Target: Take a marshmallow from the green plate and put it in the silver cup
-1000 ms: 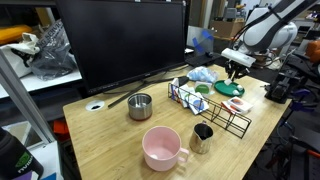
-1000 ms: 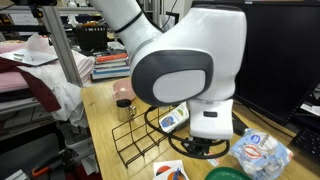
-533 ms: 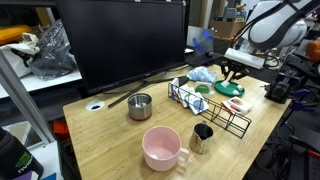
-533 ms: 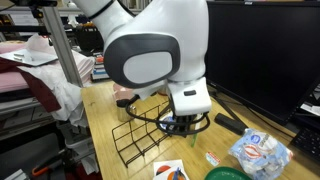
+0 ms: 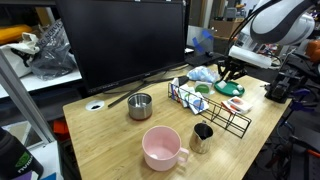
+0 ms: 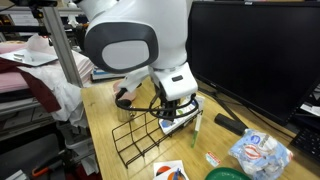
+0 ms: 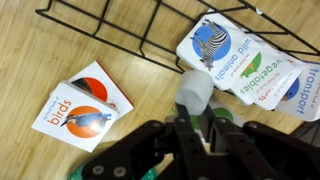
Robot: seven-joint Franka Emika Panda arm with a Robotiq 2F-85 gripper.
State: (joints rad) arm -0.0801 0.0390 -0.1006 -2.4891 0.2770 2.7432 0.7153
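My gripper is to let go of the white marshmallow inside the small silver cup (image 5: 202, 134) next to the pink mug.
My gripper (image 7: 196, 118) is shut on a white marshmallow (image 7: 193, 90), which sticks out past the fingertips in the wrist view. Below it lie wooden table and picture cards. In an exterior view the gripper (image 5: 231, 75) hangs high, clear of the dark green plate (image 5: 228, 89), by the black wire rack (image 5: 205, 105). The small shiny silver cup (image 5: 202, 137) stands at the table's near side, next to the pink mug (image 5: 160, 148). In an exterior view the gripper (image 6: 170, 113) is over the rack, with the cup (image 6: 124, 109) partly hidden behind the arm.
A short steel cup (image 5: 140, 105) stands by the monitor. Red-orange picture cards lie near the green plate. Picture cards, one on birds (image 7: 85, 105) and one on animals (image 7: 222, 48), lie by the wire rack (image 7: 150, 30). A bag of sweets (image 6: 257, 153) lies nearby.
The arm has moved up and away from the green plate, toward the wire rack, carrying the marshmallow. The gripper has stayed shut.
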